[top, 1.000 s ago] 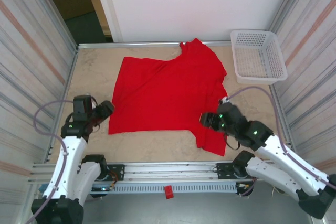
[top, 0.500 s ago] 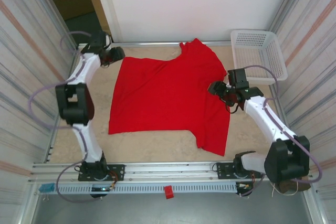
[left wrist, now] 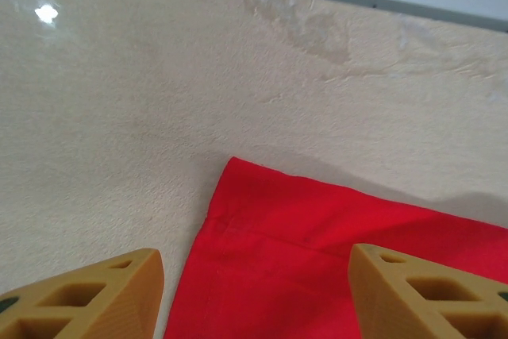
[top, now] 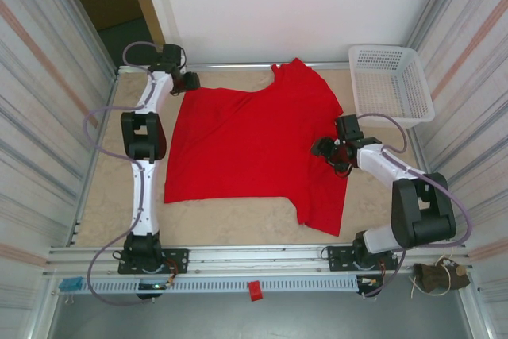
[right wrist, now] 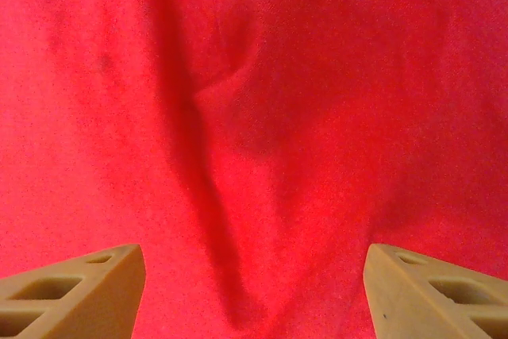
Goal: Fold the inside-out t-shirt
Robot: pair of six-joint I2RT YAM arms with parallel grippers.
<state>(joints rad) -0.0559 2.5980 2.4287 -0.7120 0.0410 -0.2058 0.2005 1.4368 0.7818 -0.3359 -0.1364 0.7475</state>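
My left gripper is to take that corner [left wrist: 236, 179], the far corner that the t-shirt's hem slants inward toward, and pull the hem straight before folding.
The inside-out t-shirt [top: 254, 144] lies spread flat on the beige table, bright red, with a sleeve poking toward the back [top: 298, 73]. My left gripper [top: 190, 82] hovers at its far left corner, jaws open. In the left wrist view that corner of the t-shirt [left wrist: 317, 236] lies between the tan fingers [left wrist: 95, 295], untouched. My right gripper [top: 324, 148] is over the shirt's right side, open. In the right wrist view the t-shirt [right wrist: 262, 132] shows a wrinkle running down between the spread fingertips [right wrist: 79, 295].
A white lattice basket [top: 390, 85] stands at the back right corner. Metal frame rails [top: 238, 260] border the table, and ribbed walls close in left and right. Bare table [top: 127, 188] lies left of the shirt and along the front.
The left arm swung from the middle of the table's left side out toward the back; the right arm shifted only slightly. The left gripper reached the shirt's far left corner; the right moved onto the shirt's right side. The shirt has not moved.
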